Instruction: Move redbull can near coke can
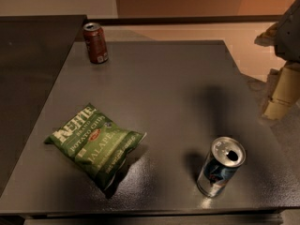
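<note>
Next, I grip the upper body of the redbull can [221, 166], just below its silver top.
The redbull can [220, 168], slim silver and blue with an opened silver top, stands upright near the table's front right corner. The coke can [95, 42], dark red with a silver top, stands upright at the table's far left corner, far from the redbull can. My gripper [281, 95], cream-coloured under a grey arm part, hangs at the right edge of the view. It is beyond the table's right side, above and to the right of the redbull can, and touches nothing.
A green bag of jalapeño chips [96, 144] lies on the front left of the dark grey table [164, 88]. A darker counter [28, 69] adjoins the table's left side. Light floor lies beyond the right edge.
</note>
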`<state>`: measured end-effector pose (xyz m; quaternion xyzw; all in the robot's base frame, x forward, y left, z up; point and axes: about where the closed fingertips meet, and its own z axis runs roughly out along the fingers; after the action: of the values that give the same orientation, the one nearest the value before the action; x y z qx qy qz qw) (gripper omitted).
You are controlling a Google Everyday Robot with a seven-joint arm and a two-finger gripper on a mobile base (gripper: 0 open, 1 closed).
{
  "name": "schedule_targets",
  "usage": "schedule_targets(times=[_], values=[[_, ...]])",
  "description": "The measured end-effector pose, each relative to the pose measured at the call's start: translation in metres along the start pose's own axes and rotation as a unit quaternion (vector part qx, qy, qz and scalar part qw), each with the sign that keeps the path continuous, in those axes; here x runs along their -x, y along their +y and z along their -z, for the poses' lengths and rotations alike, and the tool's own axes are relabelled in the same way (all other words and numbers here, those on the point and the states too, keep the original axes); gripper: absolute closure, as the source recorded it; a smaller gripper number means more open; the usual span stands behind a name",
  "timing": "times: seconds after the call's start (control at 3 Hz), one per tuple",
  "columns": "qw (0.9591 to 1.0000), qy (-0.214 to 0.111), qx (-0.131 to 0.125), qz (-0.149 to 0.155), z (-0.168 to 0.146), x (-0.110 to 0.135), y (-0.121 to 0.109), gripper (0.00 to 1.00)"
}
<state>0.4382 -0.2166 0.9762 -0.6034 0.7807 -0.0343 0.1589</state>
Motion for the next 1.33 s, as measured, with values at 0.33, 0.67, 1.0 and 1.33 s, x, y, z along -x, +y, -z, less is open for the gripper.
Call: schedule_targets(times=[0.33,0.67,1.0,1.33], values=[[1.0,-0.001,0.0,0.001,0.0,0.0,0.0,0.0],[0.9998,-0.019,0.003,0.009,0.004,-0.004,0.008,0.0],[0.9987,-0.044,0.011,0.021,0.009,-0.014,0.025,0.0],[0.9963,-0.071,0.029,0.038,0.01,-0.021,0.049,0.0]])
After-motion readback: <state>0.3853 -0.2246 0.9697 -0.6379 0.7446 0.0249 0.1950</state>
